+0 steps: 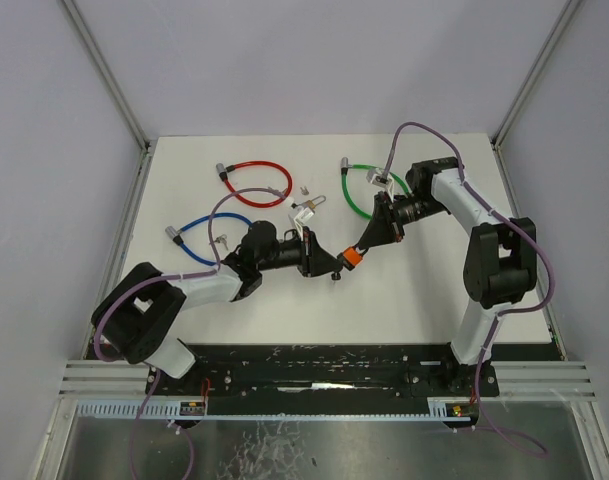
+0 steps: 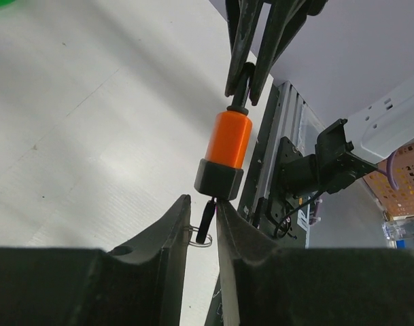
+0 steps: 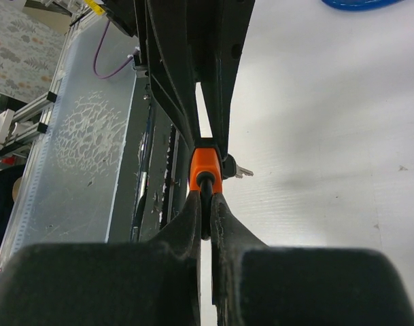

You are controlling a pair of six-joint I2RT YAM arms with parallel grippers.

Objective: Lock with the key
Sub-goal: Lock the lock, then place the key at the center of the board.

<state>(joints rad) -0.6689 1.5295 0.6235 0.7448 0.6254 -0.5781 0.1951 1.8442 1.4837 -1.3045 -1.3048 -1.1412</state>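
Observation:
Next, I release the orange lock from my right gripper on the white table, on the near side of the small brass padlock [image 1: 330, 264].
An orange lock [image 1: 350, 257] with a black base hangs above the table between both arms. My right gripper [image 1: 364, 247] is shut on the black shackle at its top, seen close in the right wrist view with the lock [image 3: 205, 166] just past the gripper [image 3: 207, 204]. In the left wrist view the lock [image 2: 228, 146] stands upright with a black-headed key [image 2: 205, 221] and its wire ring sticking out of the base. My left gripper [image 2: 201, 210] straddles that key with jaws narrowly apart. The right finger touches the key, and a small gap shows on the left.
A red cable lock [image 1: 259, 183], a blue cable lock [image 1: 206, 235] and a green cable lock [image 1: 362, 190] lie on the white table behind the arms. A small brass padlock [image 1: 306, 208] and loose keys [image 1: 304, 190] lie between them.

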